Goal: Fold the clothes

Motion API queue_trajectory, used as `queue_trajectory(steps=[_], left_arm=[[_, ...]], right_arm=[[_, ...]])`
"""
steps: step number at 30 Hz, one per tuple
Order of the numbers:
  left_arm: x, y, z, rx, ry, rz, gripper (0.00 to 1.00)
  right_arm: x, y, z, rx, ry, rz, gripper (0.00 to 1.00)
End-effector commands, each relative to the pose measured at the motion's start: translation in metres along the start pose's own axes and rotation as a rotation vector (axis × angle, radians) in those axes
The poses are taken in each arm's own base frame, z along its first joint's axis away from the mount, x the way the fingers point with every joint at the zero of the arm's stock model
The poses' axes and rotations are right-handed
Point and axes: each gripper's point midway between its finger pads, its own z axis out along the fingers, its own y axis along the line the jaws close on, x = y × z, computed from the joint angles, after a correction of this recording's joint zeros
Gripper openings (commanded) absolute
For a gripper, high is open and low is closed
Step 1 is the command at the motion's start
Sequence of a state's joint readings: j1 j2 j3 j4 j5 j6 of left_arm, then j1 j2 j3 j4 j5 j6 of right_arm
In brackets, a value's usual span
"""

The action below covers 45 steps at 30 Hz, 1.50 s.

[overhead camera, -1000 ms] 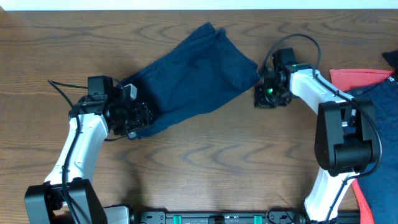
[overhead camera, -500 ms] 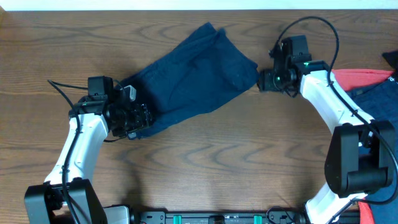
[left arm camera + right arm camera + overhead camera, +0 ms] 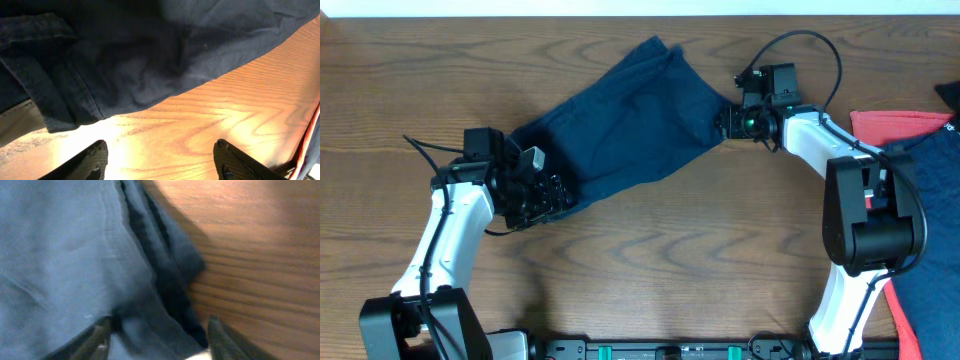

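Observation:
The dark navy shorts lie at a slant, with their corner at my right gripper farther back, so my right gripper needs to take hold of and pull that corner [image 3: 714,132] toward me before folding.
The dark navy shorts [image 3: 625,120] lie flat and slanted across the back middle of the table. My left gripper [image 3: 542,197] is open over bare wood at the shorts' lower-left end; the hem lies just beyond its fingertips [image 3: 160,159] in the left wrist view, where the shorts [image 3: 150,55] fill the top. My right gripper [image 3: 725,122] is closing at the shorts' right corner. In the right wrist view its fingers [image 3: 157,337] straddle the folded edge of the fabric [image 3: 75,255] and are closing on it. No waist button shows.
A red cloth [image 3: 895,125] and a blue cloth [image 3: 930,230] lie at the table's right edge. A white strip runs along the table's back edge [image 3: 640,8]. The arm bases stand at the front edge.
My right gripper moved up and then left, from beside the shorts' right corner onto its edge. My left gripper shifted slightly toward the front, at the shorts' lower-left end.

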<state>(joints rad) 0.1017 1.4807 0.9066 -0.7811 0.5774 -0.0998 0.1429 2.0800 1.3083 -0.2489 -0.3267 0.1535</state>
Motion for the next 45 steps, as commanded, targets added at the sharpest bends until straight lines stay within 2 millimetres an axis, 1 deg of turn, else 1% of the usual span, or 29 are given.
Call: queue_trajectory(steps=[1,2,3,6,8,11,13,16,17,18,20,22,23,25,26,27,28,29,30,31,33,34,36,37,38,39,40,42,45], left_arm=[[0.003,-0.004,-0.002,0.018,-0.003,0.018,0.70],[0.003,-0.004,-0.002,0.018,-0.004,0.019,0.70],[0.003,-0.004,-0.002,0.018,-0.004,0.019,0.70],[0.003,-0.004,-0.002,0.015,-0.005,0.020,0.70],[0.002,-0.004,-0.002,0.015,-0.008,0.023,0.70],[0.000,-0.004,-0.002,0.016,-0.015,0.033,0.70],[-0.002,-0.004,-0.002,0.017,-0.022,0.037,0.70],[-0.005,-0.002,-0.003,0.001,-0.035,0.044,0.70],[-0.007,0.002,-0.002,-0.024,-0.044,0.046,0.70],[-0.009,0.007,-0.003,-0.052,-0.052,0.047,0.70],[-0.013,0.015,-0.003,-0.095,-0.067,0.049,0.70],[-0.015,0.014,-0.001,-0.093,-0.070,0.050,0.70],[-0.014,0.012,0.001,-0.085,-0.063,0.052,0.70],[-0.011,0.009,0.007,-0.078,-0.042,0.063,0.69],[-0.009,0.007,0.010,-0.078,-0.031,0.072,0.69],[-0.006,0.004,0.013,-0.078,-0.022,0.085,0.69],[-0.005,0.002,0.016,-0.080,-0.017,0.100,0.69],[-0.005,0.000,0.020,-0.085,-0.017,0.117,0.69],[-0.005,0.000,0.023,-0.099,-0.019,0.133,0.69],[-0.007,0.002,0.026,-0.123,-0.025,0.148,0.67],[-0.010,0.009,0.030,-0.181,-0.033,0.165,0.54],[-0.011,0.013,0.032,-0.212,-0.033,0.172,0.41],[-0.012,0.022,0.037,-0.261,-0.025,0.174,0.26],[-0.012,0.025,0.039,-0.274,-0.021,0.173,0.20],[-0.011,0.028,0.041,-0.282,-0.012,0.170,0.19],[-0.010,0.030,0.045,-0.285,0.001,0.165,0.12],[-0.009,0.032,0.048,-0.287,0.012,0.161,0.11],[-0.007,0.037,0.055,-0.294,0.036,0.152,0.11],[-0.003,0.047,0.067,-0.313,0.077,0.139,0.10]], right_arm=[[0.012,0.022,0.002,-0.113,0.051,0.015,0.14],[0.015,0.022,0.000,-0.120,0.067,0.024,0.03],[0.020,0.021,-0.003,-0.120,0.087,0.036,0.01],[0.037,0.016,-0.020,-0.080,0.168,0.079,0.01],[0.049,0.009,-0.037,-0.016,0.221,0.102,0.01],[0.069,-0.007,-0.073,0.142,0.306,0.120,0.01],[0.090,-0.013,-0.104,0.241,0.386,0.159,0.01],[0.113,-0.013,-0.134,0.309,0.479,0.182,0.01],[0.118,-0.012,-0.140,0.319,0.502,0.183,0.02],[0.123,-0.011,-0.144,0.322,0.521,0.187,0.07],[0.129,-0.011,-0.149,0.327,0.548,0.196,0.24],[0.130,-0.013,-0.151,0.331,0.554,0.206,0.42],[0.129,-0.016,-0.152,0.338,0.550,0.222,0.49],[0.128,-0.023,-0.154,0.360,0.540,0.254,0.59],[0.127,-0.026,-0.154,0.363,0.534,0.261,0.59],[0.124,-0.029,-0.154,0.361,0.523,0.269,0.53],[0.121,-0.030,-0.153,0.347,0.510,0.269,0.42],[0.117,-0.028,-0.150,0.309,0.496,0.245,0.33],[0.112,-0.021,-0.145,0.251,0.482,0.211,0.30],[0.108,-0.012,-0.141,0.187,0.468,0.183,0.26],[0.100,0.008,-0.133,0.074,0.435,0.166,0.19],[0.096,0.019,-0.128,0.018,0.417,0.158,0.15],[0.093,0.036,-0.118,-0.052,0.390,0.130,0.03],[0.095,0.043,-0.112,-0.076,0.384,0.124,0.01],[0.098,0.049,-0.106,-0.086,0.383,0.126,0.01],[0.104,0.055,-0.099,-0.087,0.386,0.125,0.01],[0.111,0.056,-0.093,-0.072,0.393,0.113,0.01],[0.130,0.046,-0.082,0.032,0.418,0.134,0.01],[0.155,0.011,-0.074,0.249,0.436,0.211,0.01]])
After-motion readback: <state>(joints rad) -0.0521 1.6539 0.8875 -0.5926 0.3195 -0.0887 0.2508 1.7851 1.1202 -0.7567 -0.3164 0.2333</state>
